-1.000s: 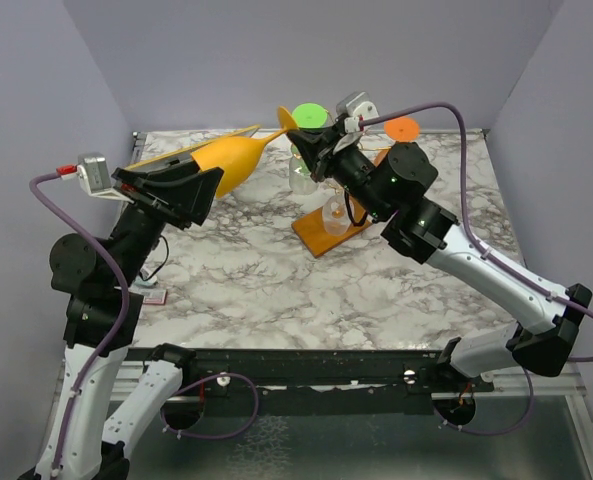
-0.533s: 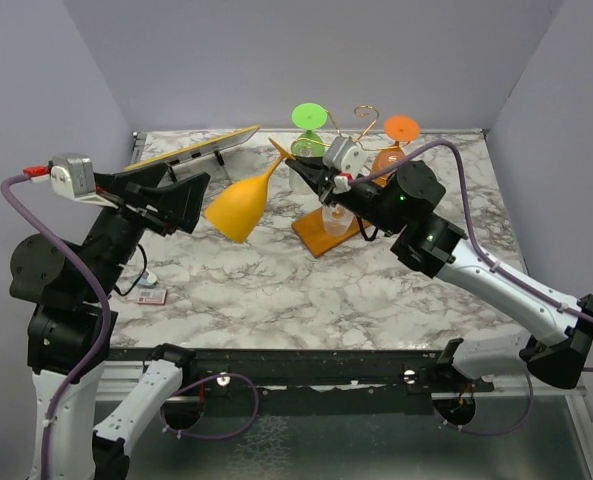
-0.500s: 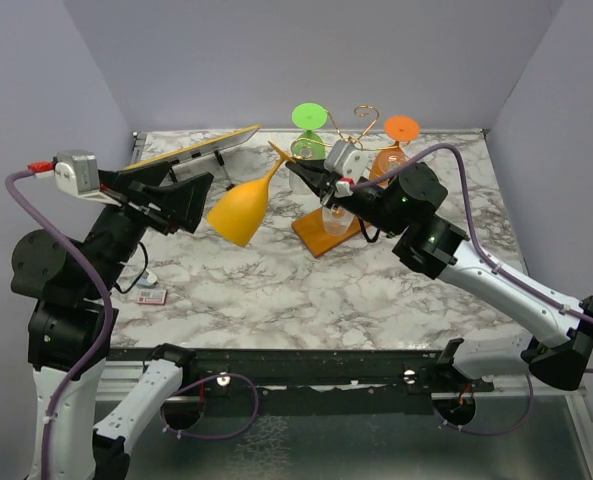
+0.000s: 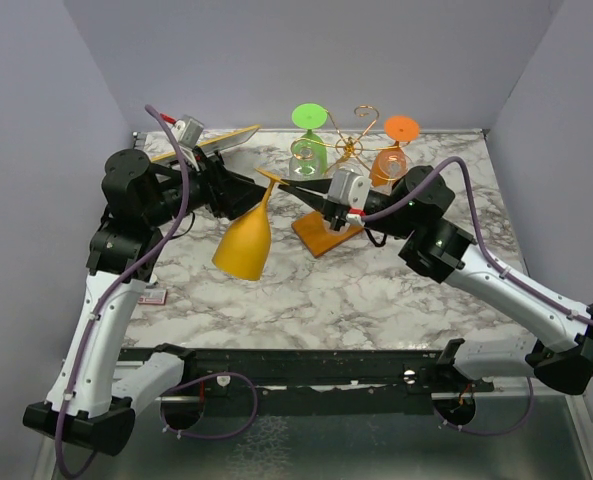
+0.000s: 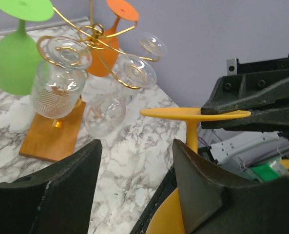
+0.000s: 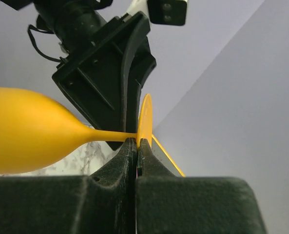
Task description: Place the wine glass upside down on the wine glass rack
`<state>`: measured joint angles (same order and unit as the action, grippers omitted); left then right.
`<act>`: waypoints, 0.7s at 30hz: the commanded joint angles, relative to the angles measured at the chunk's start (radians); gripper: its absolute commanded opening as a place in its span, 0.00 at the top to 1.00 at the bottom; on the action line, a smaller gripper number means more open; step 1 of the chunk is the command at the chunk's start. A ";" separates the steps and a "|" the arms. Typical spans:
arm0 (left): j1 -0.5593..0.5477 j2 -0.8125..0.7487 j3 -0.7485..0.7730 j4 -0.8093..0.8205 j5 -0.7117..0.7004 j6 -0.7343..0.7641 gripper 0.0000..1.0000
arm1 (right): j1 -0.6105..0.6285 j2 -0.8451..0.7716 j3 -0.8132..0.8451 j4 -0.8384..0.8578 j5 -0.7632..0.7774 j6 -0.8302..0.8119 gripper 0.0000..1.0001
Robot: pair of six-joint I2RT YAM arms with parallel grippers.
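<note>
The yellow wine glass tilts from its foot in the robot's right gripper, so next the left gripper takes its stem [image 4: 268, 194] and levels its foot before the right gripper takes it back.
The yellow wine glass [image 4: 244, 245] hangs bowl down over the marble table. My right gripper [image 4: 284, 184] is shut on the rim of its flat foot [image 6: 145, 119]; the bowl [image 6: 22, 129] fills the left of the right wrist view. My left gripper [image 4: 244, 192] is open and empty, its right finger in front of the stem [image 5: 191, 139] in the left wrist view, which is not yet between the fingers. The wine glass rack [image 4: 357, 140], gold wire arms on an orange-brown base [image 4: 321, 235], stands behind and to the right. It also shows in the left wrist view [image 5: 93, 34].
On the rack hang a green glass [image 4: 309, 140], an orange glass [image 4: 394, 150] and clear glasses [image 5: 54, 90]. A tilted yellow-edged board [image 4: 201, 145] stands at the back left. A small card [image 4: 151, 296] lies near the table's left front edge.
My left gripper has let go of the bowl and swung in beside the stem. The glass has swung from lying sideways to hanging bowl down from my right gripper, which moved nearer and lower.
</note>
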<state>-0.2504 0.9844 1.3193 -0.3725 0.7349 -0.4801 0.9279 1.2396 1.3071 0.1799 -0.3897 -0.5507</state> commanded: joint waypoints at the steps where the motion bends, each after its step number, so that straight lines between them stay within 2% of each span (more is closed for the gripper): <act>1: -0.001 -0.016 -0.041 0.145 0.249 -0.084 0.41 | 0.000 0.001 0.010 -0.033 -0.048 -0.027 0.99; 5: -0.001 -0.020 -0.059 0.132 0.221 -0.095 0.41 | 0.000 0.003 0.011 -0.042 -0.036 -0.039 0.99; 11: -0.001 -0.040 0.003 -0.050 -0.092 0.003 0.53 | 0.000 -0.003 -0.003 -0.040 0.009 -0.059 0.99; 14: -0.001 -0.048 0.006 -0.057 -0.109 0.012 0.53 | -0.001 -0.008 -0.011 -0.041 0.031 -0.071 0.99; 15: -0.001 -0.050 0.008 -0.057 -0.095 0.012 0.51 | 0.000 -0.008 -0.008 -0.048 0.037 -0.075 0.99; 21: -0.001 -0.119 -0.008 -0.016 -0.021 0.041 0.27 | 0.000 0.001 -0.007 -0.054 0.062 -0.095 0.99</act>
<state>-0.2489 0.9318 1.3067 -0.4065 0.6910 -0.4728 0.9295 1.2388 1.3071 0.1314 -0.3687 -0.6228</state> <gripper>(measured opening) 0.652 0.026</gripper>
